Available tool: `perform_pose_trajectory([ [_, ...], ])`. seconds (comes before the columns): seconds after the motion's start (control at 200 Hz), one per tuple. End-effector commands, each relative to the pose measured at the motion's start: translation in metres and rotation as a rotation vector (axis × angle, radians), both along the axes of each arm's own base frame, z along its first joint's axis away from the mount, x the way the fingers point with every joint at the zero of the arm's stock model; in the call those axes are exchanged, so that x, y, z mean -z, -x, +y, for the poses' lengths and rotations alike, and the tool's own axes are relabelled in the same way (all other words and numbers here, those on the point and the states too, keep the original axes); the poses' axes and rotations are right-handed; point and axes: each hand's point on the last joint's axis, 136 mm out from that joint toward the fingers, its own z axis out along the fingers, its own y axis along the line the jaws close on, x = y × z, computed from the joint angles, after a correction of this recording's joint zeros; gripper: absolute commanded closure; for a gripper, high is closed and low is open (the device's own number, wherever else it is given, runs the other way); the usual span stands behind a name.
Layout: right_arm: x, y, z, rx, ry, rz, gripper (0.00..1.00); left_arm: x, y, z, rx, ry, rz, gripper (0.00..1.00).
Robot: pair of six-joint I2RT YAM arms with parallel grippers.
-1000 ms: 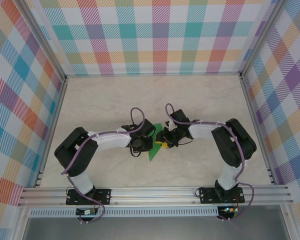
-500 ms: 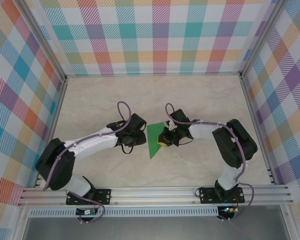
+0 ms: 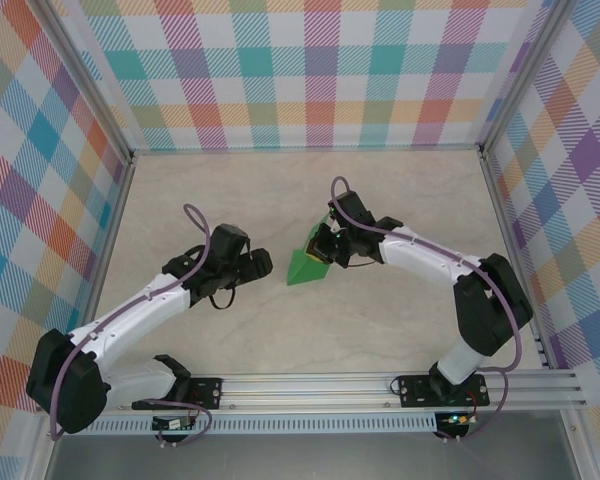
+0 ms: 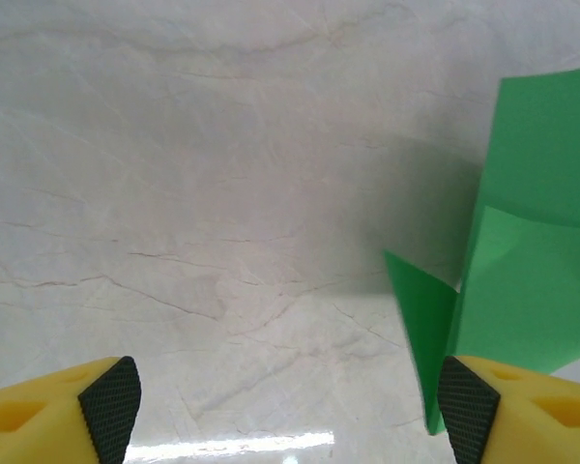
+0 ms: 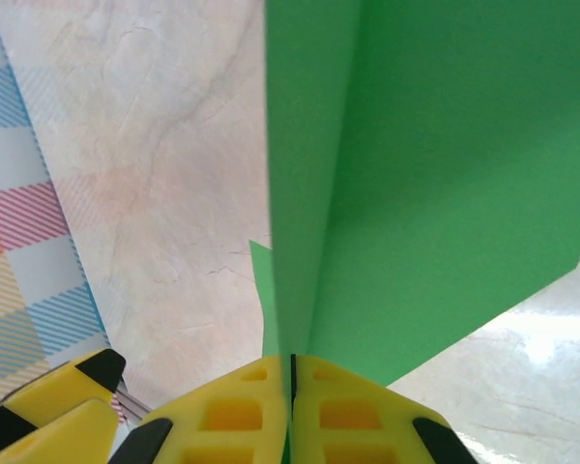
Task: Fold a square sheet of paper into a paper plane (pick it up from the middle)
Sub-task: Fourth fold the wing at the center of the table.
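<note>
Next, I bring my left gripper round and pinch the plane's near end [image 3: 300, 280], because only my right gripper pinches the central fold and the green flaps spread open.
The bright-green paper plane [image 3: 304, 268] is a creased, pointed shape held just above the marble table near its middle. My right gripper [image 3: 324, 250] is shut on its central fold. In the right wrist view the yellow jaws [image 5: 292, 365] meet on that fold and the green flaps [image 5: 435, 184] spread out beyond them. My left gripper [image 3: 261, 264] stands open a little to the left of the plane, not touching it. From the left wrist its fingertips [image 4: 288, 411] stand wide apart over bare table, and the green paper [image 4: 532, 280] is at the right edge beside the right finger.
The marble tabletop [image 3: 400, 200] is boxed in by checked walls [image 3: 310, 80] at the back and on both sides. An aluminium rail [image 3: 310, 385] runs along the near edge, where both arm bases are bolted.
My left gripper has let go of the paper, opened and drawn back to the left. My right gripper has shut on the fold and carried the paper slightly toward the back.
</note>
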Motion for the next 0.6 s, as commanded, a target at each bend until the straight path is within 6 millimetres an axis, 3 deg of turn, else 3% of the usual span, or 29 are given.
perform_pose_trajectory([
  [0.0,0.028,0.004,-0.002,0.107,0.060,0.122,0.95,0.004,-0.001,-0.015,0.122,0.043,-0.044,0.09],
  [0.06,0.039,0.006,0.000,0.122,0.080,0.157,0.95,0.012,-0.001,-0.017,0.144,0.038,-0.052,0.00],
  [0.255,0.065,0.016,0.002,0.120,0.129,0.250,0.95,0.017,0.004,-0.029,0.276,0.047,-0.162,0.00],
  [0.455,0.070,0.016,0.007,0.083,0.128,0.261,0.71,0.021,0.009,-0.043,0.392,-0.013,-0.219,0.01],
  [0.595,0.070,0.014,0.006,0.051,0.099,0.240,0.68,0.026,0.007,-0.052,0.415,-0.039,-0.233,0.06],
])
